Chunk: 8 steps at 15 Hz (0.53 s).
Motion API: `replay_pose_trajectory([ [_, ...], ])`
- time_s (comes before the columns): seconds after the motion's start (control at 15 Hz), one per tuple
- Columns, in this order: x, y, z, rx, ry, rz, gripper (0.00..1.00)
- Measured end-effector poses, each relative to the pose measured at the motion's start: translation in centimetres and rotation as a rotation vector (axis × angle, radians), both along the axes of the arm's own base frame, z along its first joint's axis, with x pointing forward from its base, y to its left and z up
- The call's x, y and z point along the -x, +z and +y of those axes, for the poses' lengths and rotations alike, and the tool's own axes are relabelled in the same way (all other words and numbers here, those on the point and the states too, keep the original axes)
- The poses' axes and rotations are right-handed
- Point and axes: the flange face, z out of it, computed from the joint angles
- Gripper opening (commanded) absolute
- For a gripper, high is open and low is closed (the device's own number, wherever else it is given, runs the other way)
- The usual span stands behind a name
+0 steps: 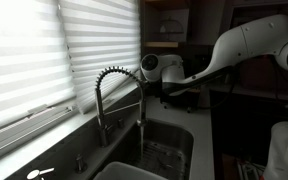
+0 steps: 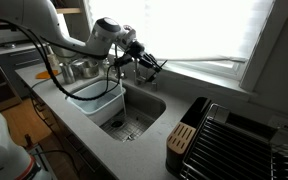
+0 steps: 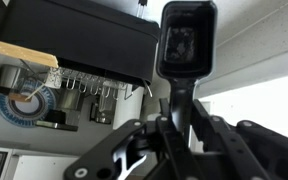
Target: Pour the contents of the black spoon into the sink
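Note:
Next, I open my gripper and let the black spoon go on the counter [image 1: 186,120], in the space between the sink and the black dish rack.
My gripper [image 3: 174,130] is shut on the handle of the black spoon [image 3: 188,40], whose dark bowl sticks out past the fingertips in the wrist view. In both exterior views the gripper [image 2: 144,62] [image 1: 156,83] hangs over the steel sink [image 2: 144,108] [image 1: 169,135], close beside the coil-spring faucet [image 1: 112,88]. The spoon [image 2: 156,66] shows there as a short dark sliver at the fingers. I cannot see what is in its bowl. A row of steel hooks lies at the left of the wrist view.
A white tub [image 2: 92,100] sits in the sink. A black dish rack [image 2: 239,140] with a wooden block [image 2: 181,142] stands on the counter beside the sink; the rack also shows in the wrist view [image 3: 79,35]. Window blinds [image 1: 44,60] run behind the faucet.

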Motion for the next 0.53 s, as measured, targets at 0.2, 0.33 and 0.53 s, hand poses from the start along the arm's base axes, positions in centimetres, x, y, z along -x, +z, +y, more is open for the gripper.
replay_pose_trajectory([
  [0.2,0.4,-0.7,-0.8,-0.137,-0.075,-0.009,0.06],
  [0.33,0.8,-1.1,-1.6,-0.234,-0.133,-0.016,0.06],
  [0.53,1.6,-2.0,-3.5,-0.365,-0.232,-0.027,0.06],
])
